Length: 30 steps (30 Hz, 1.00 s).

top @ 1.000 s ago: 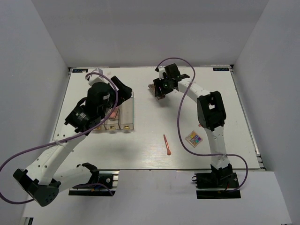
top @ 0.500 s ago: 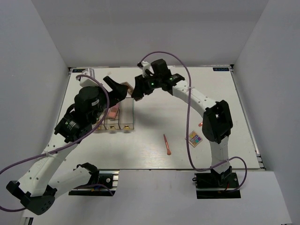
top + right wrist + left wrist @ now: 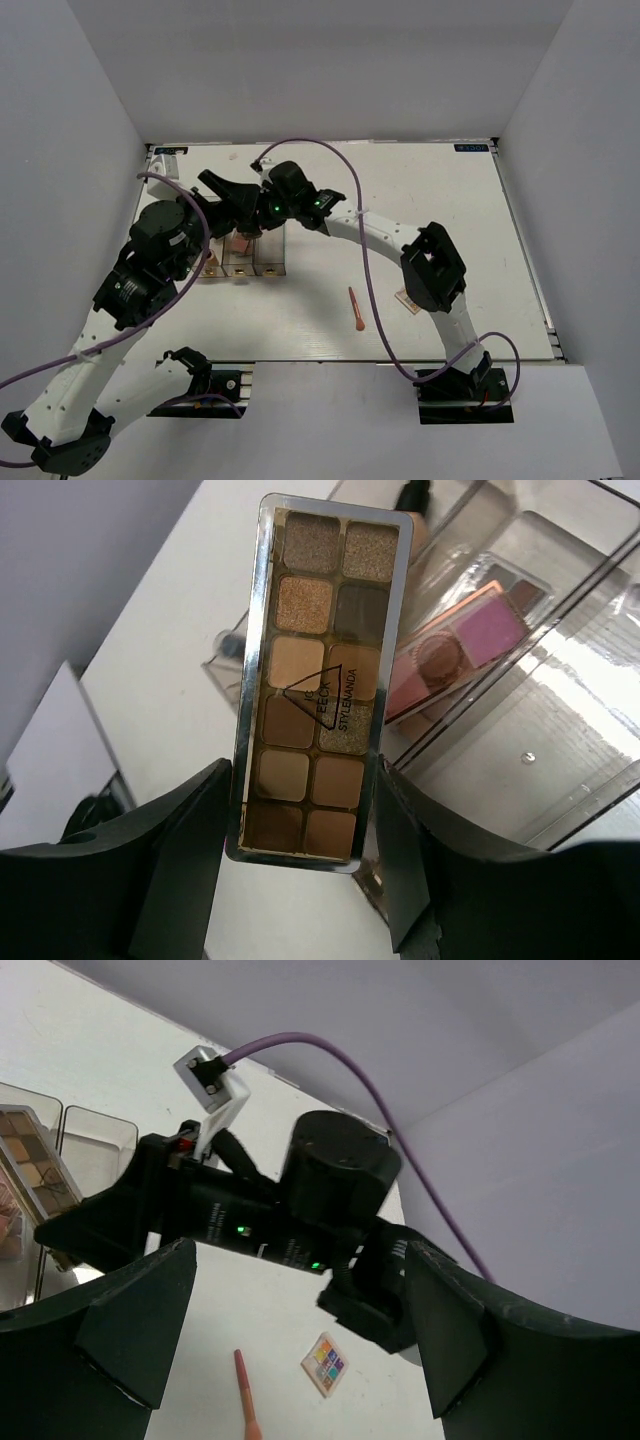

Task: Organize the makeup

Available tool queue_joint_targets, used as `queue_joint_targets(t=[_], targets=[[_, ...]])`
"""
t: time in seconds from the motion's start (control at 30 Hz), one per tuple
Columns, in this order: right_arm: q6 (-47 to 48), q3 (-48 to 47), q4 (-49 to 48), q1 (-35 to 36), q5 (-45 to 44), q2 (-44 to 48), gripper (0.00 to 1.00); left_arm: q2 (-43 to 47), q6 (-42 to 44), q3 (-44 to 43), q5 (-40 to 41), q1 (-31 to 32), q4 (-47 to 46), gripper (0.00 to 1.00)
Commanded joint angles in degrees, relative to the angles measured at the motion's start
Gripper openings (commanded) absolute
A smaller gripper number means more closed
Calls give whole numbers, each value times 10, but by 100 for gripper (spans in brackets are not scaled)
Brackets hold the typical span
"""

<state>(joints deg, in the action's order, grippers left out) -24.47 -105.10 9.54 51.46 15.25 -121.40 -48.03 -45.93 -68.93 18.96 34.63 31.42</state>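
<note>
The robot's right gripper should set the brown eyeshadow palette down on the pink and mauve palette in the middle compartment (image 3: 243, 240) (image 3: 455, 652).
My right gripper (image 3: 250, 214) (image 3: 305, 800) is shut on the brown eyeshadow palette (image 3: 318, 680), holding it by its long edges just over the clear organizer (image 3: 270, 256). The palette also shows in the left wrist view (image 3: 30, 1165). A pink and mauve palette (image 3: 462, 645) lies in a compartment, and a beige foundation bottle (image 3: 415, 502) stands behind it. My left gripper (image 3: 226, 189) (image 3: 300, 1355) is open and empty, raised beside the right gripper. A coral applicator (image 3: 357, 309) (image 3: 246, 1400) and the multicolour palette (image 3: 326, 1363) lie on the table.
The organizer's clear walls (image 3: 560, 710) rise right under the held palette. The right arm (image 3: 370, 228) stretches across the table's middle, and its elbow (image 3: 430, 265) partly covers the multicolour palette in the top view. White walls enclose the table.
My right arm swung left from the back middle of the table to the organizer, carrying the brown palette. My left arm rose and drew back from the organizer.
</note>
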Motion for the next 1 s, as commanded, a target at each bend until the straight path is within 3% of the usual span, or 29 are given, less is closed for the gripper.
queue_joint_targets(t=[0.0,0.17,0.47,0.87,0.97], targets=[[-53,-25,-51,11,-100,-22,0,30,-2,2,-2,2,11,94],[-62,-54,-65,35,-185,-58,0,58,-9,20,4,2,22,94],[-61,-80,-63,57,-243,-92,3,97,-22,41,5,2,36,94],[-67,-82,-61,59,-246,-106,49,115,-28,42,2,2,49,94],[-65,-75,-65,58,-237,-104,89,116,-28,39,2,2,52,94]])
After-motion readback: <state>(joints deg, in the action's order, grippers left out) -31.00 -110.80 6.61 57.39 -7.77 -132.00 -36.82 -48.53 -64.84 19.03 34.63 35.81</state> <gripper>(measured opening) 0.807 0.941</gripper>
